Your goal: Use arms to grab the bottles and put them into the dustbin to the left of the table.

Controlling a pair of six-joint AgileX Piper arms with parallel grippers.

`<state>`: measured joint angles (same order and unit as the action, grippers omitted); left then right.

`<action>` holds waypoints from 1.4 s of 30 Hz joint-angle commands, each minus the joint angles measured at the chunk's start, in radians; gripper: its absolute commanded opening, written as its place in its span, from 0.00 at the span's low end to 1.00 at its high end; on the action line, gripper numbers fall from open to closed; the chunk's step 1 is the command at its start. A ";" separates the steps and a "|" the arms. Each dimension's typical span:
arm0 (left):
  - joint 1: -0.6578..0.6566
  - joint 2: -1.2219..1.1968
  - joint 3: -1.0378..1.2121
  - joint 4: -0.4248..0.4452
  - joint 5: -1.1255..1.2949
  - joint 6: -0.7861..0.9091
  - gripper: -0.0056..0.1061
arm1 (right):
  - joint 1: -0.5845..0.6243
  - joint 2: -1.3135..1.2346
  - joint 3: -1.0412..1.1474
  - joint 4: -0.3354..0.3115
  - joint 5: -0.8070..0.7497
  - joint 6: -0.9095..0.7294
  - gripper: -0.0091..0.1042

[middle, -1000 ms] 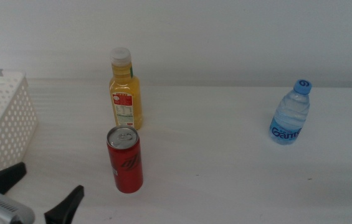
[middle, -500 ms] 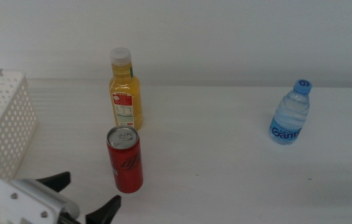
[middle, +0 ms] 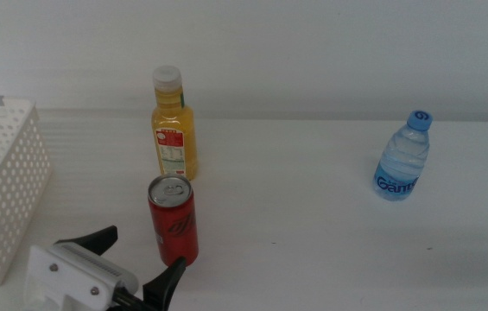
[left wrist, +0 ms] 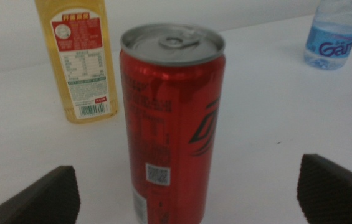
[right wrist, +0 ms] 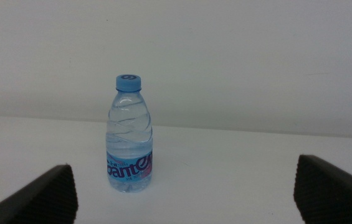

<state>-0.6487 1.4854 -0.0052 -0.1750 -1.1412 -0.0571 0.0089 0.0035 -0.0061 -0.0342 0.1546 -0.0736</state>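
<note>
The red can is next for my left gripper, which should go to it and close around the middle of its body [middle: 174, 226] [left wrist: 171, 134], below the silver top.
A slim red can [middle: 173, 221] stands on the white table [middle: 313, 225], and my left gripper [middle: 140, 253] is open just in front of it and slightly to its left. In the left wrist view the can [left wrist: 169, 124] stands beyond the spread jaws of the left gripper [left wrist: 191, 194], with wide gaps on both sides. The yellow juice bottle [middle: 174, 128] [left wrist: 79, 56] stands upright behind the can. Far to the right is the blue-capped water bottle [middle: 403, 160] [left wrist: 337, 34]. My right gripper [right wrist: 191, 193] is open and faces this water bottle [right wrist: 129, 134] from a distance; the middle view does not show it.
The white perforated basket [middle: 6, 177] sits at the table's left edge, close to my left arm. A plain white wall closes the back of the table. Bare tabletop lies between the can and the water bottle.
My left gripper has advanced from the bottom-left corner to the right, so its open jaws are now near the red can but still short of it. The bottles have not moved.
</note>
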 commanded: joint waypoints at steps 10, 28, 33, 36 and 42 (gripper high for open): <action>-0.010 0.171 0.037 0.002 -0.162 -0.075 0.89 | -0.008 -0.041 0.045 -0.004 -0.012 -0.002 0.90; -0.010 0.160 -0.023 -0.017 -0.152 -0.047 0.89 | -0.008 -0.041 0.045 -0.004 -0.012 -0.002 0.90; -0.010 0.162 -0.072 -0.054 -0.087 -0.038 0.89 | -0.008 -0.041 0.045 -0.004 -0.012 -0.002 0.90; -0.010 0.162 -0.117 -0.073 -0.035 -0.003 0.89 | -0.008 -0.041 0.045 -0.004 -0.012 -0.002 0.90; -0.010 0.164 -0.174 -0.105 0.023 0.028 0.89 | -0.008 -0.041 0.045 -0.004 -0.012 -0.002 0.90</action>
<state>-0.6487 1.6487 -0.1671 -0.2579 -1.1356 -0.0411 0.0089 0.0035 -0.0061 -0.0342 0.1546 -0.0736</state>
